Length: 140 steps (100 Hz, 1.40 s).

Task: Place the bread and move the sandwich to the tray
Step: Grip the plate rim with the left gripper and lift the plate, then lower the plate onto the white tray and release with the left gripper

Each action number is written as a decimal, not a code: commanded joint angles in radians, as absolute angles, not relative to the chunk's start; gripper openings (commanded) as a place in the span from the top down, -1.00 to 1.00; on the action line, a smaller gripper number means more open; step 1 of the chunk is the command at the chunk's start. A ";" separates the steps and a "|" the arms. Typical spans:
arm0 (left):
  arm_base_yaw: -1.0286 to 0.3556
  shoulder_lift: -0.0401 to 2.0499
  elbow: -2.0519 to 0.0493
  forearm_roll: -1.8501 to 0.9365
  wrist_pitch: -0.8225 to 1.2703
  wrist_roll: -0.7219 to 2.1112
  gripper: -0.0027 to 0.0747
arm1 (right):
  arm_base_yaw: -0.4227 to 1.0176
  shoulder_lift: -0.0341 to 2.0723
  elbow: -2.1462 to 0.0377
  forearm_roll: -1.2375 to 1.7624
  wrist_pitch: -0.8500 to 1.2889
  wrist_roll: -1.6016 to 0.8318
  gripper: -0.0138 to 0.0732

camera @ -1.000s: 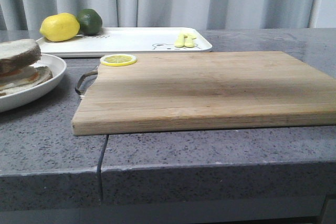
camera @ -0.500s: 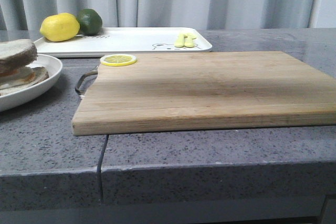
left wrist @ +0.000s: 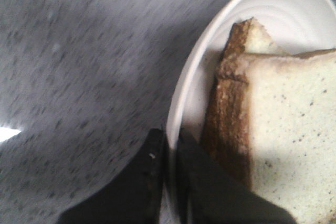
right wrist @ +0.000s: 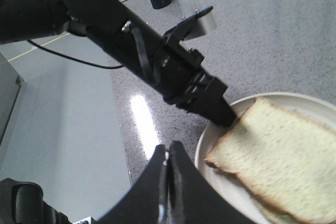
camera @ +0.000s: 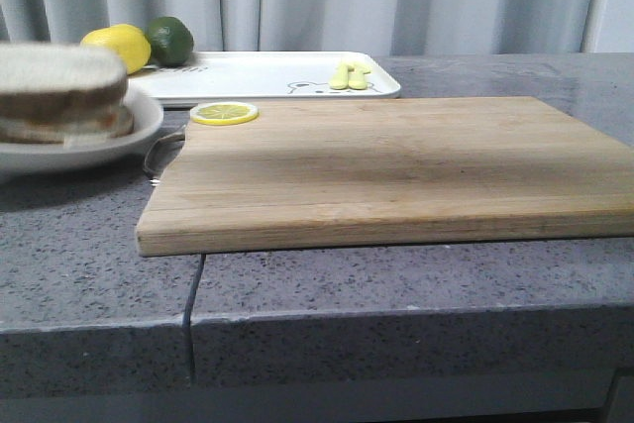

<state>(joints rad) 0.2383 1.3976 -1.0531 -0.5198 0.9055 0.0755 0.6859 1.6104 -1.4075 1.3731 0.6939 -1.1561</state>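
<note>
The robot's left gripper will release the plate on the white tray (camera: 228,77) between the lemon and the small yellow item.
The sandwich (camera: 61,96) lies in the round white plate (camera: 139,124), held above the counter at the far left of the front view, blurred. Its top is the bread slice (left wrist: 283,119) with a brown crust; the egg is hidden. My left gripper (left wrist: 169,142) is shut on the plate's rim (left wrist: 199,61). The right wrist view shows that gripper (right wrist: 223,114) at the rim. My right gripper (right wrist: 168,153) is shut and empty, just beside the plate (right wrist: 224,189) and the bread (right wrist: 283,156). The white tray (camera: 267,76) lies at the back.
A wooden cutting board (camera: 396,165) fills the middle of the counter, with a lemon slice (camera: 224,113) on its far left corner. On the tray are a lemon (camera: 124,45), an avocado (camera: 170,39) and a small yellow item (camera: 349,75).
The plate with the sandwich has risen off the counter and shifted right, toward the tray's left end. It now partly hides the lemon.
</note>
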 commanded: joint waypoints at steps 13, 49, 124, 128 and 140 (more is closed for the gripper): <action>0.218 1.397 -1.194 -0.724 0.870 0.122 0.98 | 0.683 1.478 -1.444 1.385 0.698 -1.167 0.83; 0.061 1.700 -1.551 -0.748 0.859 0.110 0.98 | 0.683 1.309 -1.444 1.319 0.698 -1.168 0.83; -0.033 2.146 -2.072 -0.682 0.890 0.032 0.98 | 0.683 1.237 -1.444 1.308 0.746 -1.168 0.83; -0.031 2.147 -2.072 -0.665 0.887 0.032 0.98 | 0.683 1.237 -1.444 1.308 0.749 -1.168 0.83; -0.029 2.147 -2.072 -0.634 0.880 0.032 0.98 | 0.683 1.237 -1.444 1.308 0.751 -1.168 0.83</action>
<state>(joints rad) -0.0318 2.2129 -2.0339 -0.6134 0.9286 0.0382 0.6859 1.2684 -1.4075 1.2663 0.7676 -1.1579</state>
